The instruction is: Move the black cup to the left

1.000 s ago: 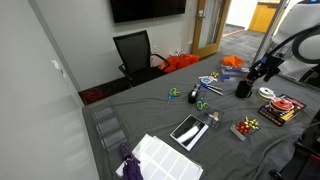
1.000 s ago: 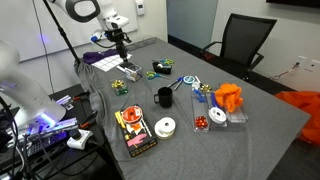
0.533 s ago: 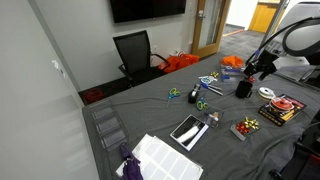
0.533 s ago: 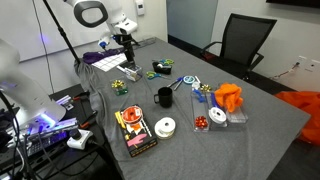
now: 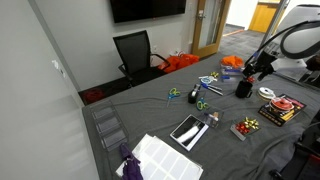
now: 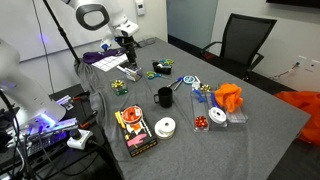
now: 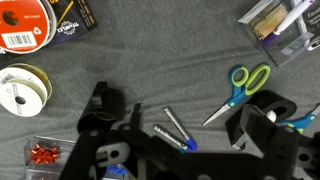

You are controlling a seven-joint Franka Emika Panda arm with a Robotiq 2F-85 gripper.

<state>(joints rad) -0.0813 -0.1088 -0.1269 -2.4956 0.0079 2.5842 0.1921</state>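
I need to next lower my gripper to the black cup's handle [image 5: 244, 83] [image 7: 105, 98], beside the tape rolls, and close it there.
The black cup [image 5: 243, 89] stands upright on the grey-covered table among scattered craft items; it also shows in an exterior view [image 6: 164, 97]. My gripper [image 5: 254, 70] hangs in the air above and slightly beyond the cup, not touching it, and it also shows raised over the table in an exterior view [image 6: 128, 50]. In the wrist view the gripper [image 7: 180, 122] is open and empty, its black fingers wide apart over the cloth with two blue-tipped pens [image 7: 176, 132] below them. There the cup shows beside the black left finger.
Green-and-blue scissors [image 7: 240, 90] lie near the cup [image 6: 183, 83]. Tape rolls [image 6: 165, 127], a dark box [image 6: 133, 131], a clear container [image 6: 215, 117] and an orange object [image 6: 230, 97] surround it. A flat black tablet [image 5: 188, 130], white sheet [image 5: 165, 158] and office chair [image 5: 135, 52] are farther away.
Over the last second the gripper shifted slightly above the table near the cup; in the last half second it is nearly still. The cup has not moved.
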